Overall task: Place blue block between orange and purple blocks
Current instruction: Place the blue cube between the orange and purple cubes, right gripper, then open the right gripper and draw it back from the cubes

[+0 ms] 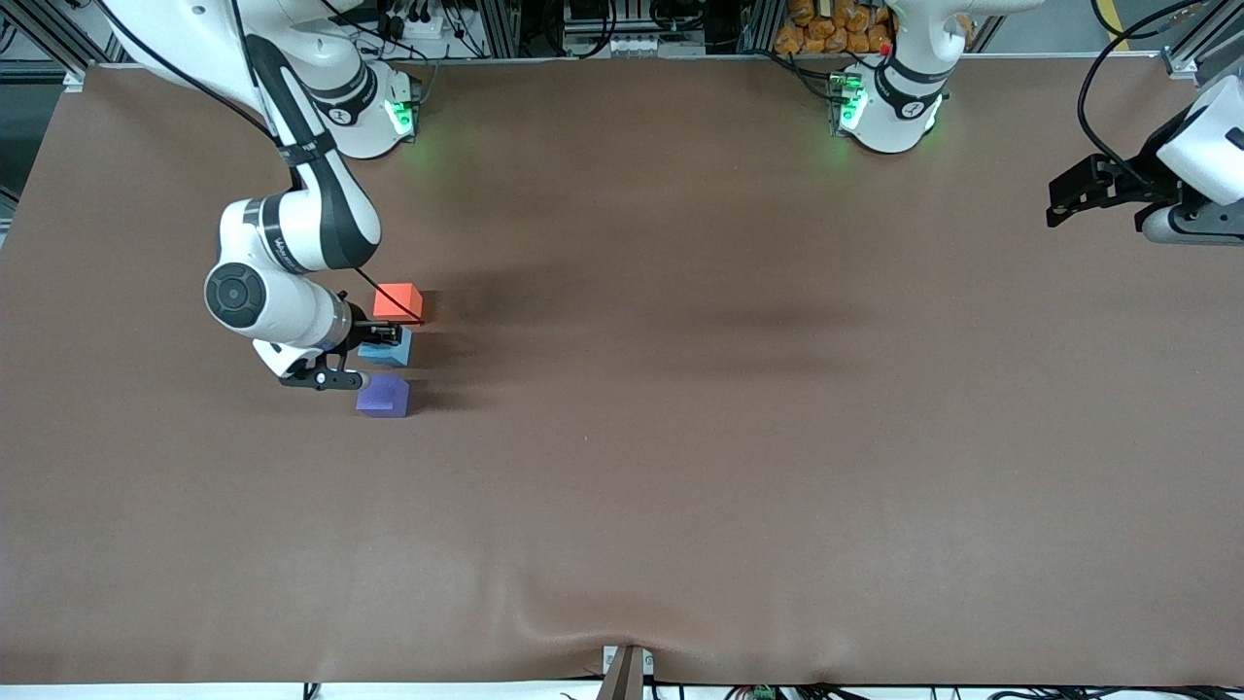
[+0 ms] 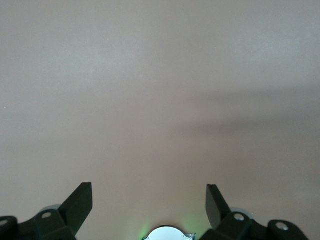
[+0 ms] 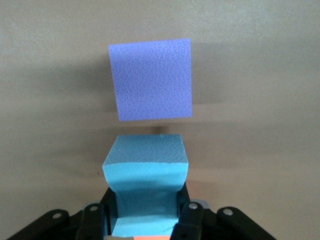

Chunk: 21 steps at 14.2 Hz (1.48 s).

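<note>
The blue block will go down on the cloth from my right gripper, snug in the gap (image 1: pixel 392 352) (image 3: pixel 150 159) between the orange and purple blocks.
The blue block (image 1: pixel 389 348) sits in a line between the orange block (image 1: pixel 398 301) and the purple block (image 1: pixel 383 397), near the right arm's end of the table. My right gripper (image 1: pixel 387 337) is shut on the blue block (image 3: pixel 146 192), whose sides are pinched in between the fingers. In the right wrist view the purple block (image 3: pixel 151 79) lies just past the blue one, with a small gap, and a strip of the orange block (image 3: pixel 152 238) shows at the frame's edge. My left gripper (image 2: pixel 149 200) is open and empty over bare table at the left arm's end, where that arm waits.
The brown table cloth (image 1: pixel 680 408) covers the table. The arms' bases (image 1: pixel 889 107) stand along the edge farthest from the front camera. A small bracket (image 1: pixel 627 671) sits at the edge nearest that camera.
</note>
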Motion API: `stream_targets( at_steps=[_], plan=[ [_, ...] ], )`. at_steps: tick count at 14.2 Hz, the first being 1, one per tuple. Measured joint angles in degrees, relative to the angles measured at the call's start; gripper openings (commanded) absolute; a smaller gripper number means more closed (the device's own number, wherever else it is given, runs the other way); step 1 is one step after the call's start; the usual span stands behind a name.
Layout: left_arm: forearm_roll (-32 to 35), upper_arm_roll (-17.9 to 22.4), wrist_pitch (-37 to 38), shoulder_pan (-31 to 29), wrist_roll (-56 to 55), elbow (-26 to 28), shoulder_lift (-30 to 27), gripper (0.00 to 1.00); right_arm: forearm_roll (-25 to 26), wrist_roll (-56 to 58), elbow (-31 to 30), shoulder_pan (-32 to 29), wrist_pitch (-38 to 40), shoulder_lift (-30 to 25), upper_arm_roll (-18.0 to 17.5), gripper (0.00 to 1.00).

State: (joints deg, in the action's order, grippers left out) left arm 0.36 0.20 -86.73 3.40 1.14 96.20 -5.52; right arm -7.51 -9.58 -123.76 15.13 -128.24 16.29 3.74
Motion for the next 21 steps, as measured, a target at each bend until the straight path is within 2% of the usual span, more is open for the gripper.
stream_targets(
  at_steps=[4, 14, 15, 16, 21],
  plan=[
    [0.0, -0.47, -3.13, 0.04, 0.0, 0.1, 0.12, 1.0, 0.0, 0.43, -1.65, -0.19, -3.21, 1.18, 0.0, 0.0],
    [0.0, -0.57, -4.14, -0.11, 0.0, 0.17, 1.17, 1.0, 0.0, 0.72, -2.1, -0.24, -5.85, 3.15, -0.3, 0.02],
    [0.0, -0.57, -4.19, -0.11, 0.0, 0.17, 1.23, 1.0, 0.0, 0.74, -2.1, -0.24, -5.85, 3.16, -0.3, 0.3],
    [0.0, -0.57, -4.24, -0.11, 0.0, 0.17, 1.27, 1.0, 0.0, 0.76, -2.1, -0.24, -5.85, 3.16, -0.3, 0.99],
    [0.0, -0.57, -4.28, -0.11, 0.0, 0.17, 1.28, 1.0, 0.0, 0.8, -1.71, -0.24, -4.63, 3.25, -0.3, 1.0]
  ],
)
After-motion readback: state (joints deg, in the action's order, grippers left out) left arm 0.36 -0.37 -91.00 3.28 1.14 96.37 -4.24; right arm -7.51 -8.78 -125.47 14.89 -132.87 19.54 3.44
